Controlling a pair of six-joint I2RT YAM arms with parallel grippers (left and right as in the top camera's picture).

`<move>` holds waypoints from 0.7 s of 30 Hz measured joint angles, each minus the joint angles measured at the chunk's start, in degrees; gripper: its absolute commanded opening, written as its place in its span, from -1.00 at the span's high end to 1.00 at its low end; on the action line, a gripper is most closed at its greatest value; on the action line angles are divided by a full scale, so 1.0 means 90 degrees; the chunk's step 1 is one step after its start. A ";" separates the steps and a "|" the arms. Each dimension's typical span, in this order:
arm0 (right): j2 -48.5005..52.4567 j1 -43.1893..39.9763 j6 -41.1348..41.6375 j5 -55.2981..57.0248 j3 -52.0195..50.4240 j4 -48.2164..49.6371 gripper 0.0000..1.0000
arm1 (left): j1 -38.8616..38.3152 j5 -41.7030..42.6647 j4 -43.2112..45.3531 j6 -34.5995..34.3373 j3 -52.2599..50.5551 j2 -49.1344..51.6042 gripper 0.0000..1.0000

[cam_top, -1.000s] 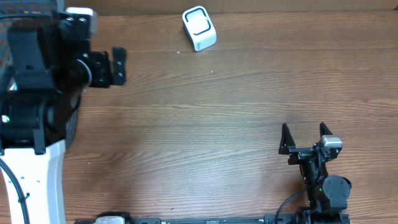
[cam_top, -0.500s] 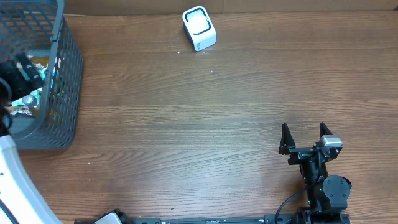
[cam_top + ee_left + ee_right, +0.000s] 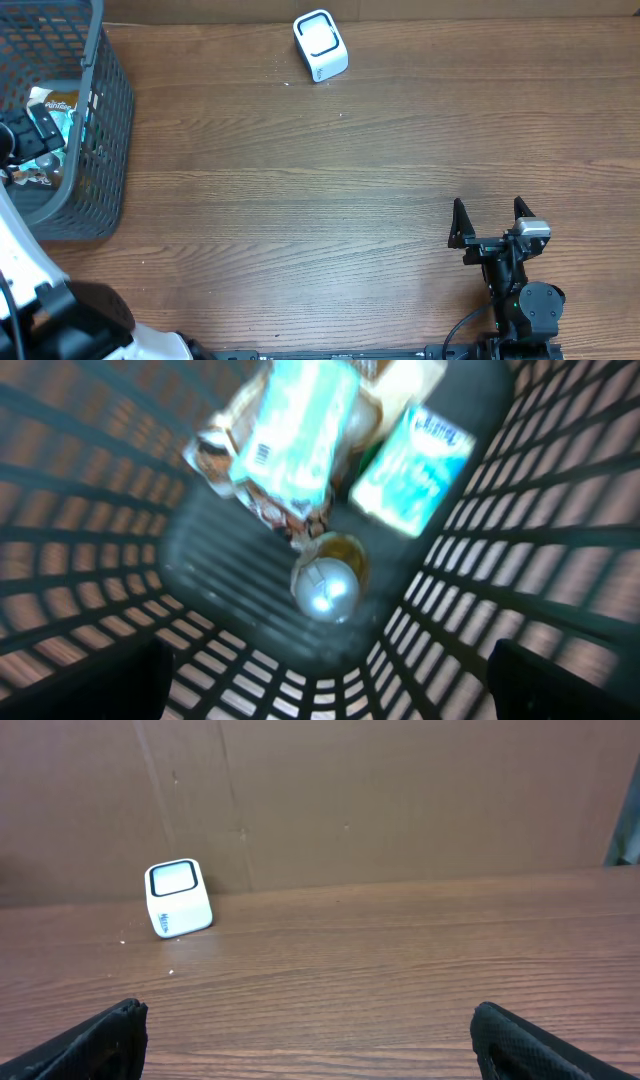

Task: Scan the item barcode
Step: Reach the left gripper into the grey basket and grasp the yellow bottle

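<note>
Next, my left gripper closes on the yellow bottle's sides (image 3: 49, 164) (image 3: 328, 586), beside the teal packet and the teal box in the grey mesh basket.
Looking down into the grey mesh basket (image 3: 520, 490), the blurred left wrist view shows a teal packet with a barcode (image 3: 295, 430), a teal box (image 3: 415, 460) and a shiny silver round item (image 3: 325, 590). Above them hangs my left gripper (image 3: 325, 695), open and holding nothing, its fingertips (image 3: 100, 685) in the bottom corners. The white barcode scanner (image 3: 320, 45) stands at the table's far edge, also seen as the scanner (image 3: 178, 897) in the right wrist view. My right gripper (image 3: 490, 222) rests open and empty near the front right, facing the scanner.
The basket (image 3: 105, 150) occupies the table's far left corner. My left arm's white link (image 3: 25, 270) runs along the left edge. A brown cardboard wall (image 3: 400, 800) backs the table behind the scanner. Bare wood lies between scanner and right gripper.
My left arm has swung off the table's left part and come over the basket, uncovering it in the overhead view. The right arm has not moved.
</note>
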 measured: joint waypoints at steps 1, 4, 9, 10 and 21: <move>0.0000 0.0000 0.0000 0.0002 0.0000 -0.0002 -1.00 | 0.0012 0.0000 -0.0007 0.0015 0.0000 0.0148 -1.00; 0.0000 0.0000 -0.0002 0.0000 0.0000 0.0005 -1.00 | 0.0058 -0.0022 -0.0075 0.0117 0.0000 0.0474 -0.99; 0.0000 0.0002 0.0000 0.0002 0.0000 -0.0002 -1.00 | 0.0070 -0.0017 -0.0090 0.0219 0.0000 0.1042 -0.97; 0.0000 0.0000 0.0000 0.0002 0.0000 0.0000 -1.00 | 0.0070 -0.0017 -0.0092 0.0240 0.0000 0.1149 -0.93; 0.0000 0.0002 0.0000 0.0002 0.0000 0.0002 -1.00 | 0.0070 -0.0012 -0.0163 0.0333 0.0000 0.1877 -0.11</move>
